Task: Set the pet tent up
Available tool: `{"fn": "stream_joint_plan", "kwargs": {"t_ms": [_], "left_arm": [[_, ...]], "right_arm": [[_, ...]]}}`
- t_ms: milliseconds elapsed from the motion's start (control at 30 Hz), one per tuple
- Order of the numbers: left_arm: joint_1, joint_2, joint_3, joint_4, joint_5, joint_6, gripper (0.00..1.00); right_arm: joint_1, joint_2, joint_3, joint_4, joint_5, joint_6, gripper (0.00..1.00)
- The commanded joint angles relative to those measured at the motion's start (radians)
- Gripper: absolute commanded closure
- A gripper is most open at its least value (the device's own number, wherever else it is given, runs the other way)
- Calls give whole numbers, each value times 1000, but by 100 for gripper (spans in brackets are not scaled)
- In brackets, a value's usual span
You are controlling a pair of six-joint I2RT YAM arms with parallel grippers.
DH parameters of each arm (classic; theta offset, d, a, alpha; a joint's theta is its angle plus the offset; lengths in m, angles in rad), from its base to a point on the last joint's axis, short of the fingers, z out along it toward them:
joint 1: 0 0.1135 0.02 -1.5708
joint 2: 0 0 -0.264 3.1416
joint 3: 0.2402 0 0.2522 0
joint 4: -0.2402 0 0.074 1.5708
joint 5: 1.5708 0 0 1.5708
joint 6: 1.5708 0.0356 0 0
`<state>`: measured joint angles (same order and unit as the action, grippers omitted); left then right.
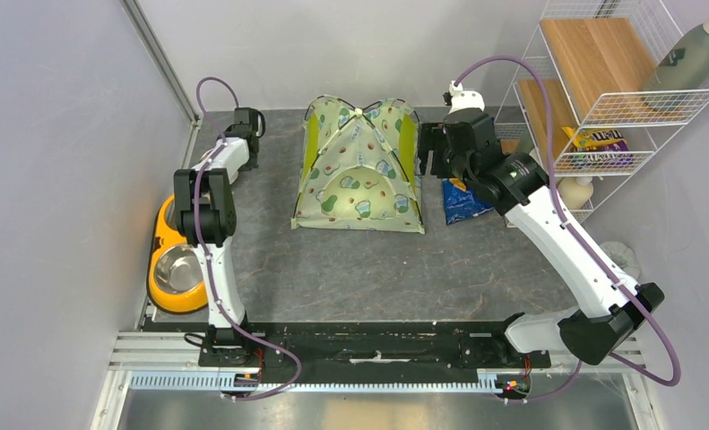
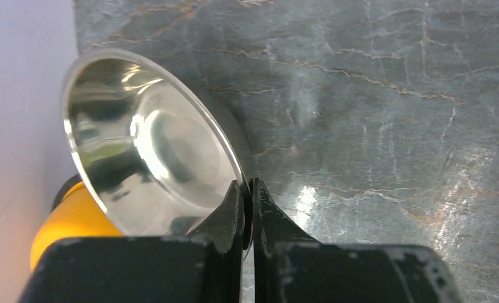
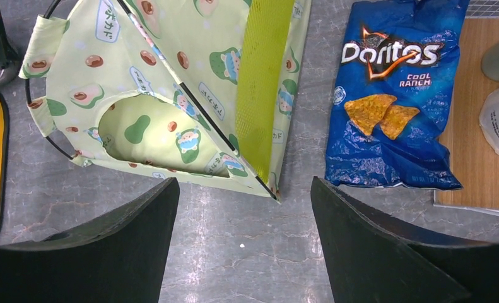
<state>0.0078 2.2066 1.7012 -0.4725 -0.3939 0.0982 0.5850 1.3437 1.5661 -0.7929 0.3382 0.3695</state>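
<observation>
My left gripper should release the steel bowl in the far opening of the yellow feeder (image 1: 192,213), nearer the back side.
The pet tent (image 1: 359,170) stands upright as a dome at the back middle of the table, with avocado print, lime-green side panels and black poles crossing at the top. Its rounded opening faces the arms. In the right wrist view the tent (image 3: 171,95) fills the upper left. My right gripper (image 1: 431,148) is open and empty, hovering just right of the tent, its jaws (image 3: 243,186) wide apart over bare table. My left gripper (image 1: 205,235) is shut, stretched out to the back left, with its fingertips (image 2: 250,189) closed on the rim of a tilted steel bowl (image 2: 146,139).
A yellow feeder (image 1: 167,260) holding another steel bowl (image 1: 180,269) sits at the left edge. A blue Doritos bag (image 1: 462,202), also in the right wrist view (image 3: 395,95), lies right of the tent. A white wire shelf (image 1: 601,90) with bottles and snacks stands at the back right. Walls close the left and back.
</observation>
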Motion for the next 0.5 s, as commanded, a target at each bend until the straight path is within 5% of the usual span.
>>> {"fn": "stream_joint_plan", "kwargs": {"t_ms": [0, 467], "left_arm": [[4, -106, 25, 29, -100, 8, 98], [5, -304, -107, 15, -326, 4, 98]], "right_arm": [[-4, 2, 44, 1, 8, 16, 17], [-5, 8, 52, 3, -13, 9, 17]]}}
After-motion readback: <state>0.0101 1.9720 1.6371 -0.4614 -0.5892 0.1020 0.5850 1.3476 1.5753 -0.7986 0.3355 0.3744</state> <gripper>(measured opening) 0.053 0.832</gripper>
